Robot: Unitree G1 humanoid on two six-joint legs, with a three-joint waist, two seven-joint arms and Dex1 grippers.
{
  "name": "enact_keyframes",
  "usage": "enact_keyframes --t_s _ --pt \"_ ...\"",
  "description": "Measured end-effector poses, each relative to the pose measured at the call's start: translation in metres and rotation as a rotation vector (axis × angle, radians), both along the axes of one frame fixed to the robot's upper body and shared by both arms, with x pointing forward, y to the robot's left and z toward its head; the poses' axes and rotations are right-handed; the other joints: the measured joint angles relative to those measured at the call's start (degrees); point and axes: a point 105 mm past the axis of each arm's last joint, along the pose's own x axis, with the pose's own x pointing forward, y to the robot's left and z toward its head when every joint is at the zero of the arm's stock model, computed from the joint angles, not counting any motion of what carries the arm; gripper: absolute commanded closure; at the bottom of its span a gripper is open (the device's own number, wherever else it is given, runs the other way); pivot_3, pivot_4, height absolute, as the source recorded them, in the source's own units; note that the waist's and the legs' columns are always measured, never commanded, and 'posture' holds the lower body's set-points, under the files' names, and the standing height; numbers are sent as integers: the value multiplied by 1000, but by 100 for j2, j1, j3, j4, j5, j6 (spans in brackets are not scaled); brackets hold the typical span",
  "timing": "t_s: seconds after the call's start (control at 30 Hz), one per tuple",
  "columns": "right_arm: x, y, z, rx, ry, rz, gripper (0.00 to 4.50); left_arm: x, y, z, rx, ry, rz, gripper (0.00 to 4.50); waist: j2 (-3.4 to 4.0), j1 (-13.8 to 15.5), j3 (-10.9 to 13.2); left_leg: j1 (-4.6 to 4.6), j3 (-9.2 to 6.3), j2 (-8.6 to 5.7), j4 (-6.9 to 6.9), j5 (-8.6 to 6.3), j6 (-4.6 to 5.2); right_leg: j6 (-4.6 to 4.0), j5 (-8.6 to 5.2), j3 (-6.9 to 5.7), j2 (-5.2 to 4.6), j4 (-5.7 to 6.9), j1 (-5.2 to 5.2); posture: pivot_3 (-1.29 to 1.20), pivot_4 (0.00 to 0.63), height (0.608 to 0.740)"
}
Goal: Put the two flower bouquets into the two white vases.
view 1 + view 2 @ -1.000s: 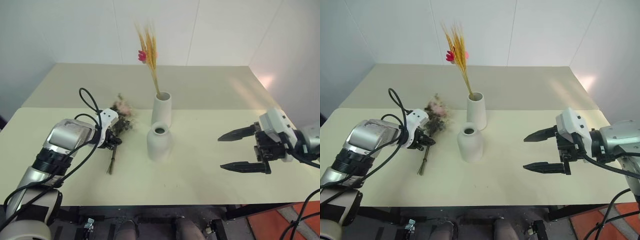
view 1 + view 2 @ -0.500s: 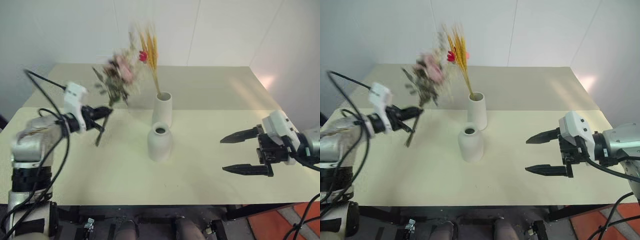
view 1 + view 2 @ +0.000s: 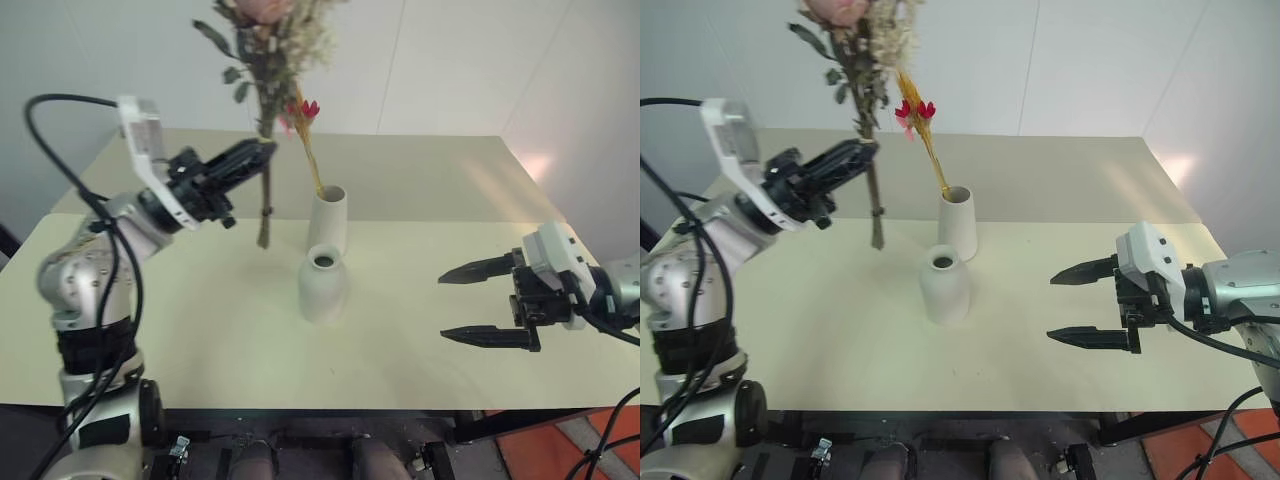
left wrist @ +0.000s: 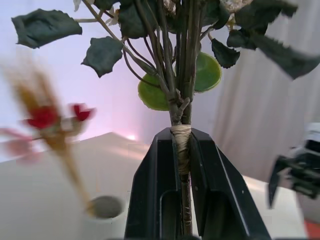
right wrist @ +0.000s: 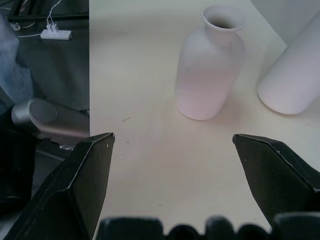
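My left gripper needs to let go of the bouquet of pink roses in the empty opening of the short rounded vase (image 3: 324,260).
A bushy bouquet of pink roses (image 3: 262,35) hangs upright in the air, its stem end (image 3: 263,235) just left of the vases. My left gripper (image 3: 262,150) is shut on its taped stem (image 4: 181,150), seen close up in the left wrist view. The tall white vase (image 3: 327,218) holds the orange-yellow sprig with red blooms (image 3: 305,125). In front of it stands the short rounded vase (image 3: 322,285), its narrow mouth empty. My right gripper (image 3: 442,306) hovers open at the right of the table, pointing at the short vase (image 5: 210,65).
The cream table (image 3: 200,330) has a seam running across behind the short vase. White walls close off the back and right. Past the table's edge, the right wrist view shows dark floor with a power strip (image 5: 56,34).
My left gripper has lifted the rose bouquet off the table, swung it upright and carried it up and toward the vases. The right gripper has stayed in place, open.
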Motion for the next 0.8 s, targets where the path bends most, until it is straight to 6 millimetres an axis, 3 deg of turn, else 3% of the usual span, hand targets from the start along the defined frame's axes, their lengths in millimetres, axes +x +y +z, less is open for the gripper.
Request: enact_keyframes --t_s 0.17,0.27,0.67,0.8 --pt "0 1 0 -1 -11 -10 0 -4 -35 6 -39 -42 -135 4421 0 -10 0 -1 0 -1 0 0 0 0 0 1 1 -1 1 0 150 740" --pt "-2 0 -1 -2 -9 -18 0 -1 -46 2 -50 -50 -160 4421 0 -22 0 0 0 -1 -1 0 0 0 0 3 1 -1 1 0 150 740" --pt "-8 -3 -4 11 -8 -47 0 6 -48 -9 -1 -61 -154 4421 0 -22 0 2 -1 -3 0 0 0 1 0 4 0 -2 5 0 150 740" --pt "-7 -3 -4 11 -11 -51 0 10 -51 -25 31 -37 -137 4421 0 -23 0 2 -1 -3 0 0 0 1 0 4 1 -3 6 0 150 740"
